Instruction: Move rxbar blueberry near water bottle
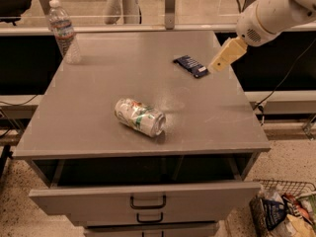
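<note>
I need to next move my gripper to the rxbar blueberry's near half (196, 69), a little past its middle, and close it there so that the far end stays sticking out.
The rxbar blueberry (191, 65), a flat dark navy bar, lies on the grey table (98, 107) toward the back right. The water bottle (63, 32), clear with a white cap and a pale label, stands upright at the back left corner. My gripper (217, 65), cream-coloured at the end of the white arm, hangs just right of the bar's right end, well above the table. It holds nothing that I can see.
A dented silver-green drink can (139, 116) lies on its side near the table's middle front. Drawers (148, 199) sit below the front edge. A wire basket (284, 209) with packets stands on the floor at the lower right. A rail runs behind the table.
</note>
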You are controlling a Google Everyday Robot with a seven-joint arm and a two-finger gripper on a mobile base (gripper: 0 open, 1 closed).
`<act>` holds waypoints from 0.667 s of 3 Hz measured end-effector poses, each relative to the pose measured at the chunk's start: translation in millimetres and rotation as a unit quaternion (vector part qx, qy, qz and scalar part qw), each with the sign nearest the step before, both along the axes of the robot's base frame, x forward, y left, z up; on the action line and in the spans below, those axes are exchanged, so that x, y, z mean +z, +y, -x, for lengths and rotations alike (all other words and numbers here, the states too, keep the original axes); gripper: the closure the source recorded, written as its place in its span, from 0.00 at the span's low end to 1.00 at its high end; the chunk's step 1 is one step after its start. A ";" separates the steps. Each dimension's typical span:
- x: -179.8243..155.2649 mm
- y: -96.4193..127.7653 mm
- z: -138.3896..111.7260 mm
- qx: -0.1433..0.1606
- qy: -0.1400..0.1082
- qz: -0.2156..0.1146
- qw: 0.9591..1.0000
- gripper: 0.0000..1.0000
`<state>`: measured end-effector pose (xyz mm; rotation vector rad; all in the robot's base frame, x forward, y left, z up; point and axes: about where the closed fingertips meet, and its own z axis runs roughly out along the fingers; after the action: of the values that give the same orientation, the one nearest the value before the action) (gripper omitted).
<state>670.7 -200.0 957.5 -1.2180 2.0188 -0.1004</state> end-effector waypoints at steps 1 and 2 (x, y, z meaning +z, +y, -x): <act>-0.1 0.1 0.0 0.000 0.000 0.000 1.000 0.00; -8.2 13.0 -15.1 -0.017 0.001 -0.070 0.997 0.00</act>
<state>685.8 -187.0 949.4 -1.0965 2.0128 0.0250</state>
